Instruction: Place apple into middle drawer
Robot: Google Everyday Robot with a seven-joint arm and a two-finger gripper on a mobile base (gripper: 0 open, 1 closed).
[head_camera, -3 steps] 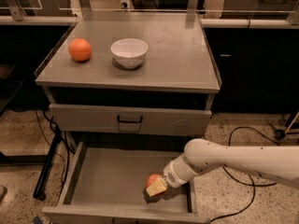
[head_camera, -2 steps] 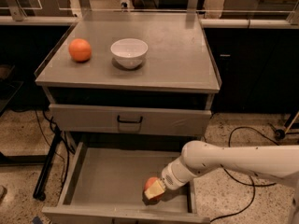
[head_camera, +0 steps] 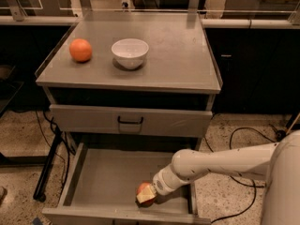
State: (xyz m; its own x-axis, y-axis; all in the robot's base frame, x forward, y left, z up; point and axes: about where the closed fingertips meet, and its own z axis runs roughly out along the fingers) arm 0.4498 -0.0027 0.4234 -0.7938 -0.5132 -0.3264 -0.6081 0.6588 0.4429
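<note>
My gripper needs to let go of the red apple on the middle drawer's grey bottom, near the front panel [head_camera: 141, 191].
The middle drawer [head_camera: 103, 182] is pulled out wide below the cabinet, showing its bare grey floor. The red apple [head_camera: 146, 194] is held low in the drawer near the middle of its front. My gripper [head_camera: 149, 191] reaches in from the right at the end of the white arm [head_camera: 211, 161], right at the apple. The gripper hides part of the apple.
On the cabinet top [head_camera: 178, 55] stand an orange fruit [head_camera: 80, 49] at the left and a white bowl [head_camera: 130, 53] beside it. A shut drawer front with a black handle [head_camera: 130, 121] is above the open drawer. Cables [head_camera: 243, 139] lie on the floor at the right.
The arm has lowered and shifted slightly left, bringing the apple down toward the drawer floor near the front.
</note>
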